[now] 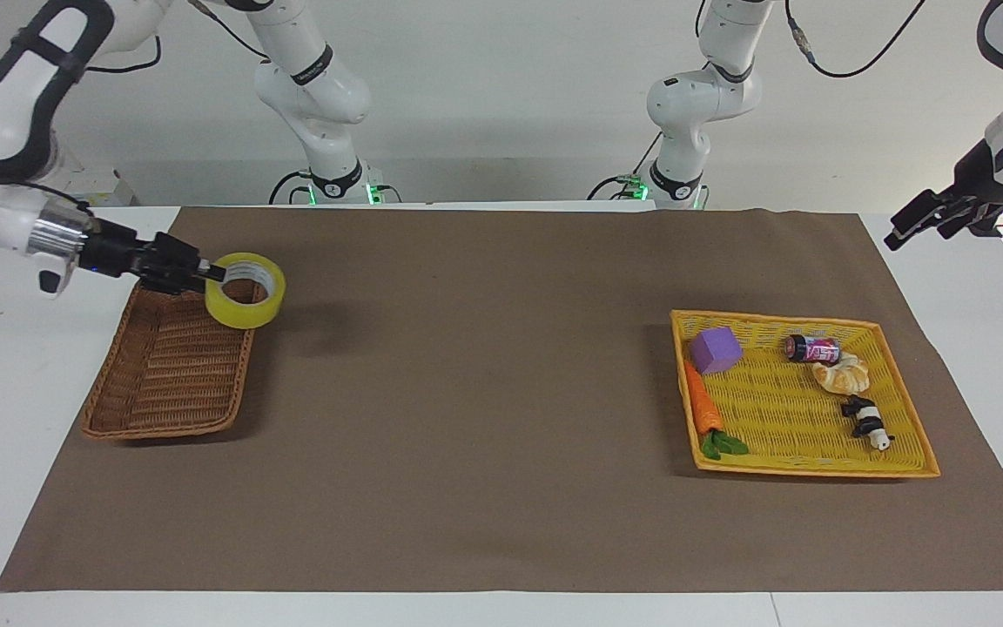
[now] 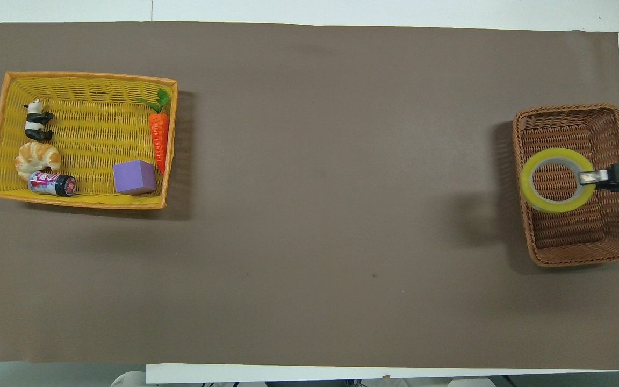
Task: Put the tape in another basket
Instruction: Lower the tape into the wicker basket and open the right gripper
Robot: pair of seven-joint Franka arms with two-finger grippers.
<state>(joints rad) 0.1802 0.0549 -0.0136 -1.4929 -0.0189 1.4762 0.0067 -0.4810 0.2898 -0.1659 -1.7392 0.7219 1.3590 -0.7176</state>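
The robot's right gripper should release the tape on the middle of the brown wicker basket's bottom (image 2: 575, 186).
The tape (image 1: 238, 312) is a yellow ring with a whitish core. My right gripper (image 1: 205, 274) is shut on its rim and holds it in the air over the brown wicker basket (image 1: 166, 374), about midway along its length. In the overhead view the tape (image 2: 526, 180) hangs over the basket (image 2: 578, 236), with the right gripper (image 2: 589, 177) coming in from the view's edge. My left gripper (image 1: 915, 233) is open and empty, raised off the mat at the left arm's end of the table.
A bright yellow basket (image 1: 815, 466) sits toward the left arm's end, also in the overhead view (image 2: 84, 201). It holds a purple cube (image 1: 716, 350), a carrot (image 1: 702, 405), a can (image 1: 812, 349), a croissant (image 1: 841, 374) and a panda toy (image 1: 865, 420).
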